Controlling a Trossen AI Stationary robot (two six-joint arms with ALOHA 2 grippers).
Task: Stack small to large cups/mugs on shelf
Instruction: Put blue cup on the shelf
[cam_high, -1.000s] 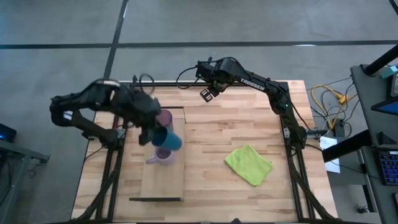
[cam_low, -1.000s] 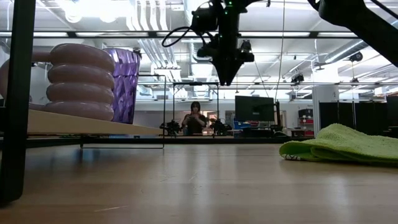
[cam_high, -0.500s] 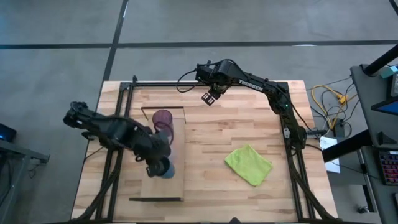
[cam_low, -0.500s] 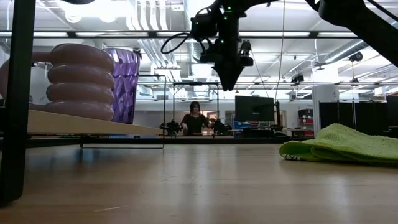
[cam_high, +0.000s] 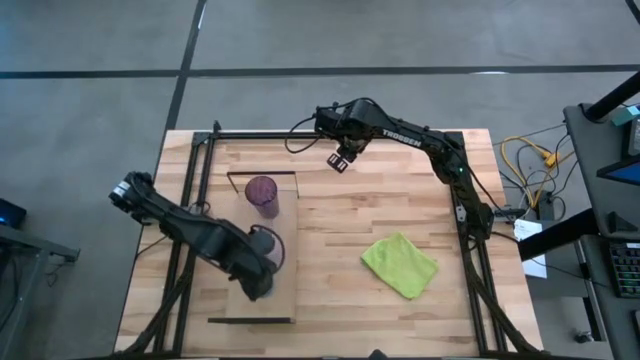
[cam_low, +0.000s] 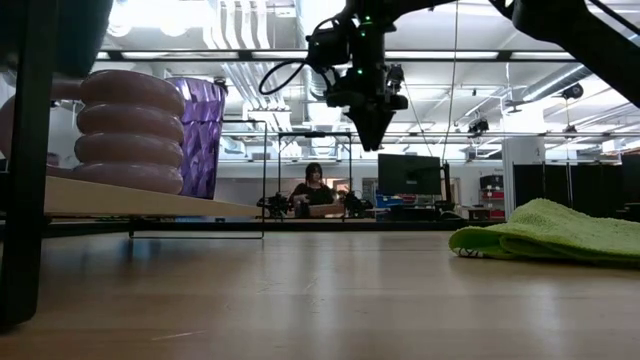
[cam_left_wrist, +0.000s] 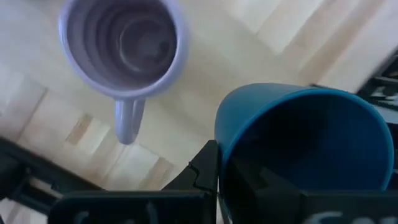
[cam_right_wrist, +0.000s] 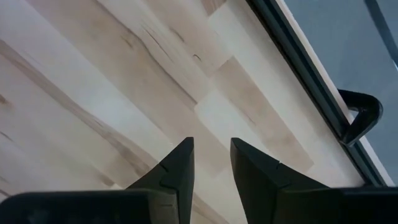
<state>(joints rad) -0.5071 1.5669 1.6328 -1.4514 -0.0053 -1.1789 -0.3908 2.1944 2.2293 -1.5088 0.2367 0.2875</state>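
Observation:
My left gripper is going to put the blue cup down on the near end of the shelf board (cam_high: 250, 303), beyond the lilac mug.
The shelf board (cam_high: 285, 300) lies on the table's left half. The purple tumbler (cam_high: 262, 193) stands on its far end, and the ribbed lilac mug (cam_high: 270, 245) stands upright behind it toward the near edge, its handle (cam_left_wrist: 129, 118) sticking out. Both also show in the low view: the mug (cam_low: 125, 130) and the tumbler (cam_low: 202, 135). My left gripper (cam_high: 257, 285) is over the board, just nearer than the mug, and is shut on the dark blue cup (cam_left_wrist: 305, 137); the arm hides the cup in the high view. My right gripper (cam_high: 340, 159) hangs high over the table's far part, open by a narrow gap and empty. My left gripper holds the blue cup by its rim wall (cam_left_wrist: 222, 146). One finger (cam_left_wrist: 206, 169) lies outside the wall and the other seems to be inside the cup. The cup's open mouth faces the wrist camera, beside the mug and apart from it.
A green cloth (cam_high: 400, 263) lies crumpled on the table's right half, also showing in the low view (cam_low: 545, 230). Bare wood lies between the board and the cloth. A dark frame rail (cam_right_wrist: 311, 68) runs along the far edge. A person sits far back in the room (cam_low: 314, 190).
My left gripper has carried the blue cup toward the table's near edge, from over the tumbler and mug to just past the mug, which now shows partly covered from above. The mug and tumbler have stayed in place.

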